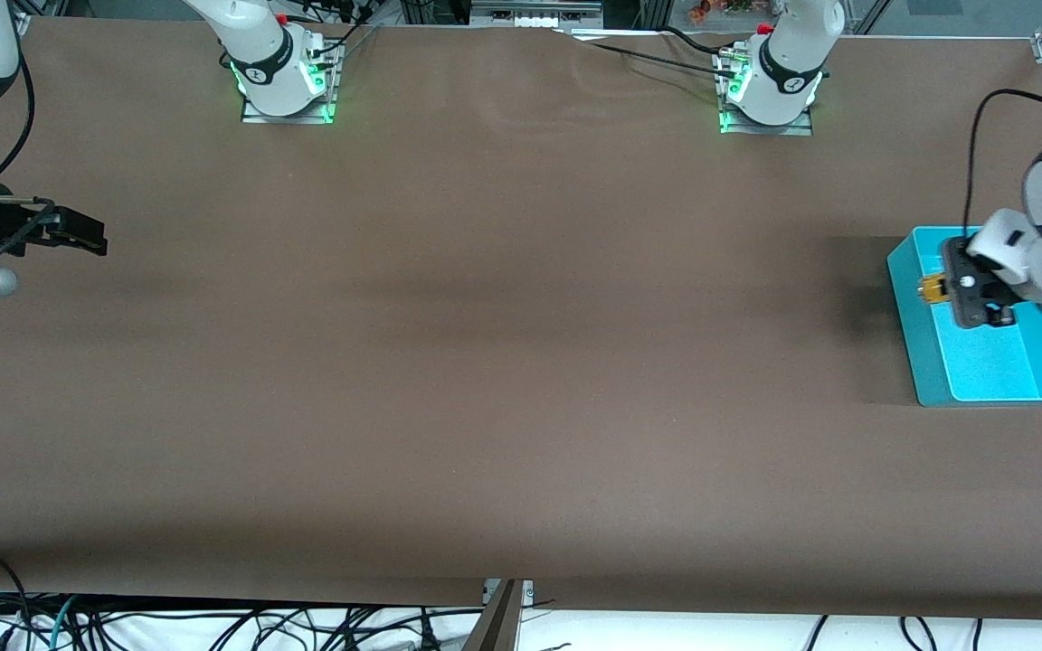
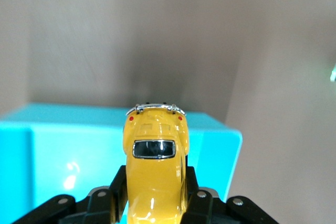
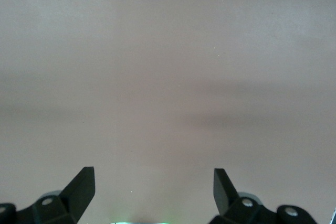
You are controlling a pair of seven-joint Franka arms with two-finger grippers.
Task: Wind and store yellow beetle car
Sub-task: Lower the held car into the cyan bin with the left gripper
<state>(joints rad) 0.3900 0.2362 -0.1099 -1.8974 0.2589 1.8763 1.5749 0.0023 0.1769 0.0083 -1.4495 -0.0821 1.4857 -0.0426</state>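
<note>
Next, I set the yellow beetle car, which is over the cyan tray now, down with my left gripper on the cyan tray's bottom near the tray's side (image 1: 964, 318) facing the middle of the table.
The yellow beetle car (image 2: 156, 177) is clamped between the fingers of my left gripper (image 2: 156, 198), which is shut on its sides. In the front view the car (image 1: 933, 289) pokes out of the left gripper (image 1: 946, 291) over the cyan tray (image 1: 1000, 366) at the left arm's end of the table. The tray's rim (image 2: 79, 116) lies under the car in the left wrist view. My right gripper (image 1: 91, 237) is open and empty, held over the bare table at the right arm's end; its fingers (image 3: 81, 187) stand wide apart.
A brown cloth (image 1: 503, 362) covers the whole table. The two arm bases (image 1: 286, 81) stand along the edge farthest from the front camera. Cables (image 1: 213, 624) hang below the nearest edge.
</note>
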